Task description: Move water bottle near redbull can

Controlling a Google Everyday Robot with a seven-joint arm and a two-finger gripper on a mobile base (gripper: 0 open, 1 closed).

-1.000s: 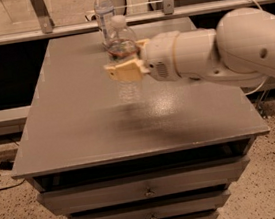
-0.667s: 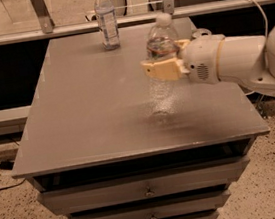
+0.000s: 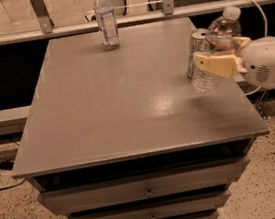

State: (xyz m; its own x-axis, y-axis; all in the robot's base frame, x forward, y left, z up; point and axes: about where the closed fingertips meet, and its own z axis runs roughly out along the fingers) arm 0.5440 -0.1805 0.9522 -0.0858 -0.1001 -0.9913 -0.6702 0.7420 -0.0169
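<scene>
The water bottle will stand upright on the grey table [image 3: 207, 80] close beside the redbull can when my gripper lets go of it.
The water bottle [image 3: 219, 37] is clear ribbed plastic with a white cap and a narrow coloured band near its shoulder. It stands at the right side of the grey table [image 3: 126, 98], tilted slightly. My gripper [image 3: 217, 63] reaches in from the right and is shut on the bottle's middle. The redbull can [image 3: 197, 48], slim and silver-blue with a silver top, stands directly left of the bottle, touching or almost touching it, partly hidden behind the bottle and my fingers [image 3: 210, 65].
A slimmer bottle [image 3: 106, 20] with a tall white-blue label stands at the table's back edge, left of centre. A metal rail [image 3: 130, 19] runs behind the table. Drawers [image 3: 148, 188] sit under the tabletop. A cable [image 3: 258, 10] hangs at the right.
My gripper has carried the water bottle from the back centre of the table to the right side, beside the redbull can. The slimmer bottle stayed in place.
</scene>
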